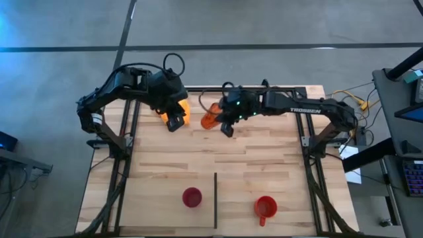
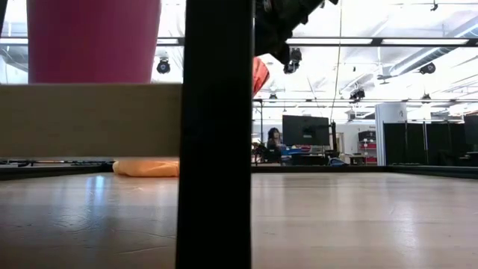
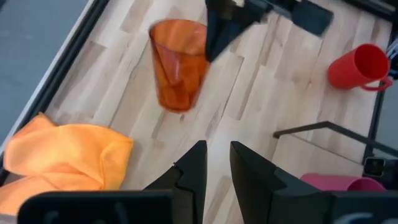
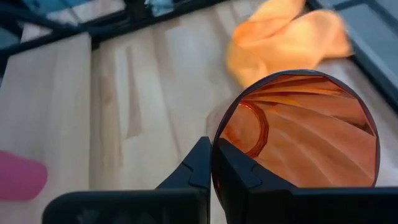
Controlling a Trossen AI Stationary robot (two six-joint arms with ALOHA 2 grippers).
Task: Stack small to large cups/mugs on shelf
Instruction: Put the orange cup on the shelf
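My right gripper will release the orange tumbler on the bare wood (image 1: 204, 160) just past the pale board, close to the dark upright.
The see-through orange tumbler (image 1: 209, 119) is held off the table at the far middle by my right gripper (image 1: 225, 127), which is shut on it. It also shows in the left wrist view (image 3: 179, 65) and the right wrist view (image 4: 305, 134). My left gripper (image 1: 174, 121) hovers over the yellow-orange cloth (image 1: 181, 108), a little open and empty (image 3: 216, 163). The small magenta cup (image 1: 192, 197) stands at the near edge, left of a thin dark upright (image 1: 215, 198). The red mug with handle (image 1: 266, 206) stands upright to its right. My right gripper pinches the tumbler's wall at the rim (image 4: 216, 144), one finger outside (image 4: 198, 163) and one inside the cup (image 4: 236, 168). The fingers come slanting down from above at the rim's right side (image 3: 208, 38). The tumbler hangs mouth up, a little tilted, clear of the table.
The crumpled cloth (image 3: 59, 158) lies on the table's far left, close to the tumbler. In the low view the magenta cup (image 2: 93, 37) stands over a pale board (image 2: 89, 119) beside a black post (image 2: 216, 134). Bare wood lies mid-table. A person sits far behind (image 2: 274, 142).
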